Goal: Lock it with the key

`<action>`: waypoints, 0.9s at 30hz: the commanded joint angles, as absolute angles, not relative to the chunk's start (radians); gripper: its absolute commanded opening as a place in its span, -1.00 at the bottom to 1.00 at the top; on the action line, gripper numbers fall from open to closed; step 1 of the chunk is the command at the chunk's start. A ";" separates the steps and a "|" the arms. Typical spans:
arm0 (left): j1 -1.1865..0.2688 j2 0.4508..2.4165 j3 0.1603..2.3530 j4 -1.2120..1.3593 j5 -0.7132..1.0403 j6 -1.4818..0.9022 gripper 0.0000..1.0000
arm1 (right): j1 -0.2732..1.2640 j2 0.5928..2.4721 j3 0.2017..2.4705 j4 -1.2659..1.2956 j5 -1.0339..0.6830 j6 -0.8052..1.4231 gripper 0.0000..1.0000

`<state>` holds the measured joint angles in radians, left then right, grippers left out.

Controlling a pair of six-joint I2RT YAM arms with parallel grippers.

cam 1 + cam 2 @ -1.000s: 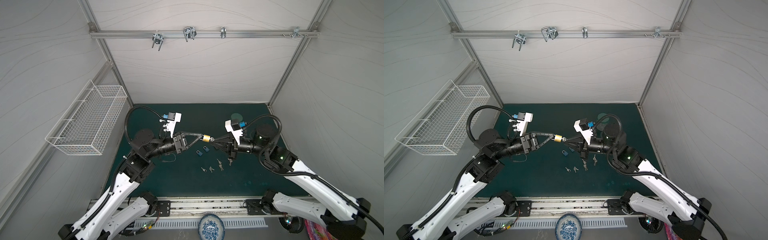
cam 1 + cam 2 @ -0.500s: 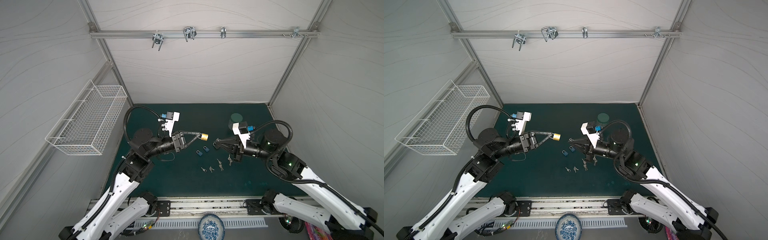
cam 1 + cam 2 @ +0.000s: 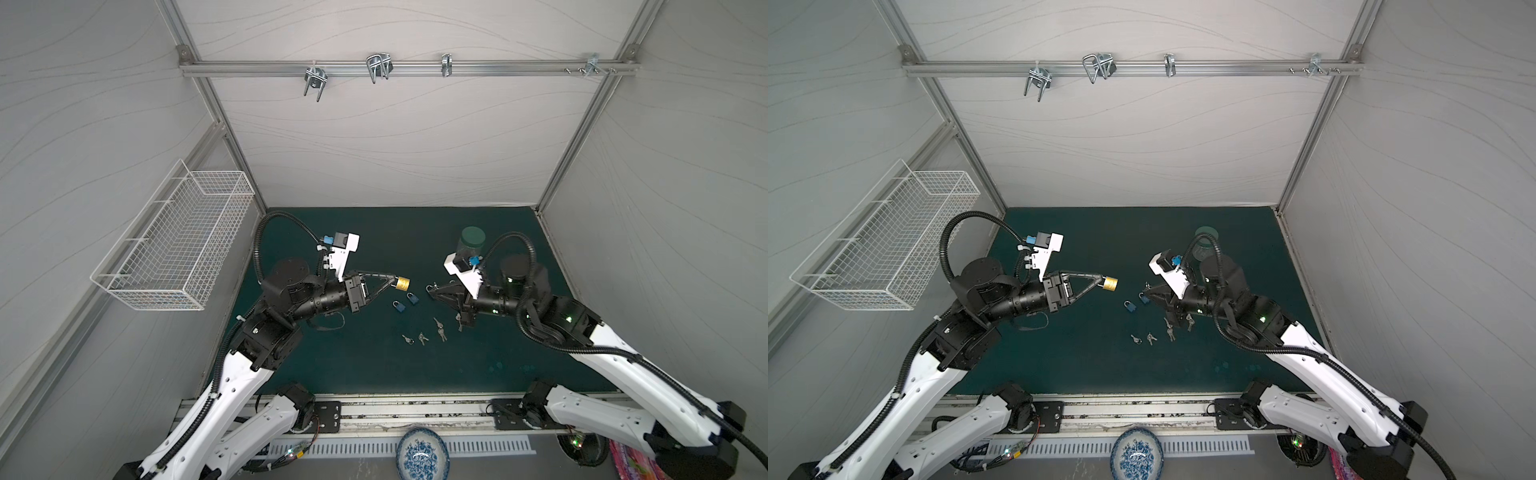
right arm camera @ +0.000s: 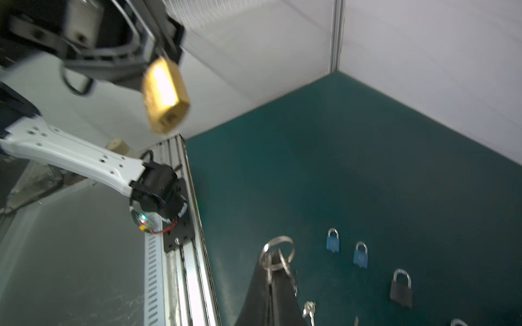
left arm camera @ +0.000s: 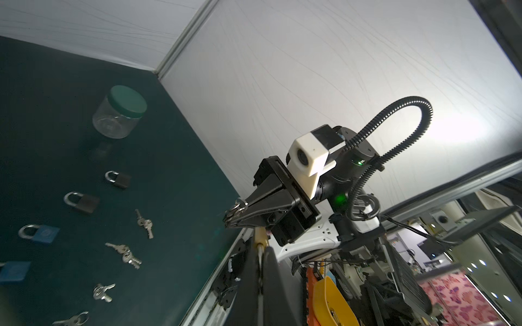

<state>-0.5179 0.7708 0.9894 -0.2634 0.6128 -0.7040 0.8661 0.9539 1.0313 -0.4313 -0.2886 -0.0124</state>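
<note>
The robot's right gripper needs to release the silver key on the green mat [image 3: 387, 341] beside the loose keys, toward the left gripper.
A brass padlock [image 3: 402, 283] [image 3: 1110, 283] hangs in the air by its shackle from my left gripper [image 3: 394, 279], which is shut on it. In the right wrist view the padlock [image 4: 165, 96] shows its keyhole end. My right gripper [image 3: 430, 288] is shut on a key bunch, and its ring [image 4: 276, 254] sticks out past the fingertips with a second key dangling. The held key's blade is hidden. A short gap separates padlock and key. In the left wrist view the ring [image 5: 238, 206] sits at the tip of the right gripper [image 5: 230, 220].
Two blue padlocks [image 3: 412, 298] [image 3: 399, 306] and several loose key bunches [image 3: 439, 328] lie on the green mat under the grippers. Two black padlocks [image 5: 83, 201] lie nearby. A green-lidded jar [image 3: 471, 241] stands behind the right arm. A wire basket [image 3: 178, 249] hangs on the left wall.
A second ago the right gripper's tip touched the padlock. It has drawn back, leaving a gap. The left gripper and padlock have sunk slightly.
</note>
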 commanded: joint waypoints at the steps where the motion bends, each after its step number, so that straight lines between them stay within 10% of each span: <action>1: -0.513 0.738 1.038 -0.449 0.421 -0.608 -1.00 | 0.920 1.010 1.021 -0.580 -0.198 -0.063 -1.00; 27: -0.032 0.597 0.871 -0.735 0.420 -0.715 -1.00 | 1.147 1.806 1.100 -0.292 -0.190 0.216 -1.00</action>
<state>-0.0383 0.6113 0.8303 -0.7105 0.4389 -0.7353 1.1591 1.7664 1.0622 -0.2878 -0.1913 0.1799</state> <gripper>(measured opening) 0.048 0.047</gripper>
